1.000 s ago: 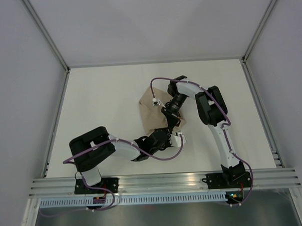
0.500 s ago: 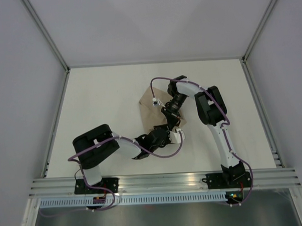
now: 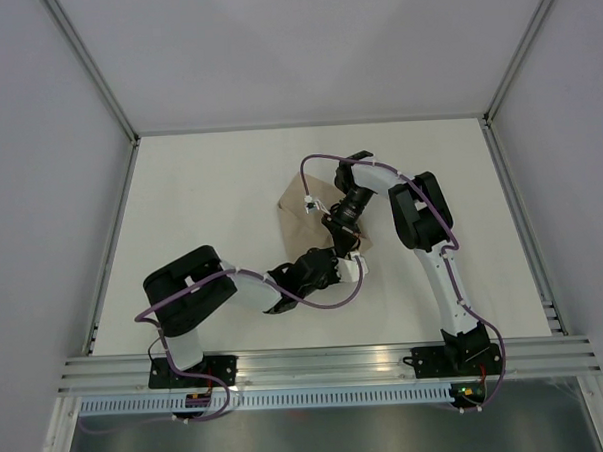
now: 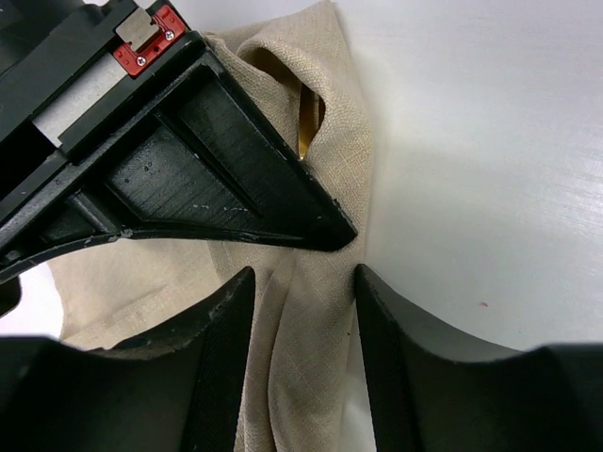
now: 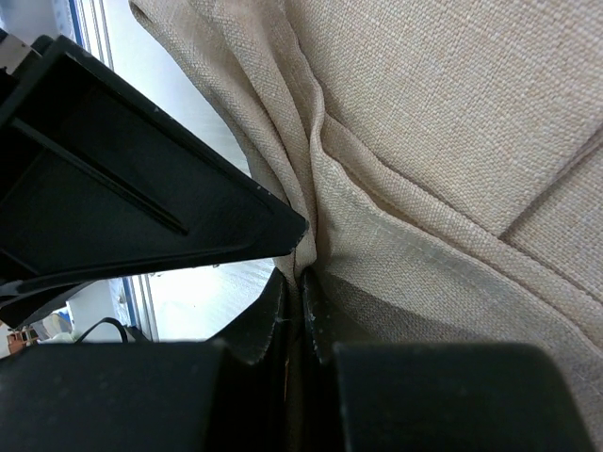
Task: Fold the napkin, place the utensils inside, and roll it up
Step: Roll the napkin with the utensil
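The napkin gapes open beyond my right gripper's pinch, so my left gripper will hold the napkin's fold while my right gripper takes the napkin's gaping end (image 4: pixel 347 122) from the near side.
The beige napkin (image 3: pixel 299 218) lies bunched at mid-table, partly under both arms. My right gripper (image 3: pixel 335 243) reaches down onto its near edge. In the right wrist view it (image 5: pixel 301 311) is shut on a pinched ridge of the napkin (image 5: pixel 452 141). My left gripper (image 3: pixel 330 261) sits just in front of it, tip to tip. In the left wrist view its jaws (image 4: pixel 303 320) stand apart around a raised fold of the napkin (image 4: pixel 316 311), with a strip of table showing beside the right finger (image 4: pixel 405 358). The utensils are mostly hidden.
The white table (image 3: pixel 201 210) is walled at the back and both sides, with a metal rail (image 3: pixel 328 363) along the near edge. Purple cables (image 3: pixel 319 165) loop off both arms. The right gripper's black body (image 4: pixel 188 160) fills the upper left of the left wrist view.
My left gripper has slid a little forward onto the napkin's near fold, close under the right gripper, and its jaws have narrowed slightly. The right gripper has kept its pinch in place.
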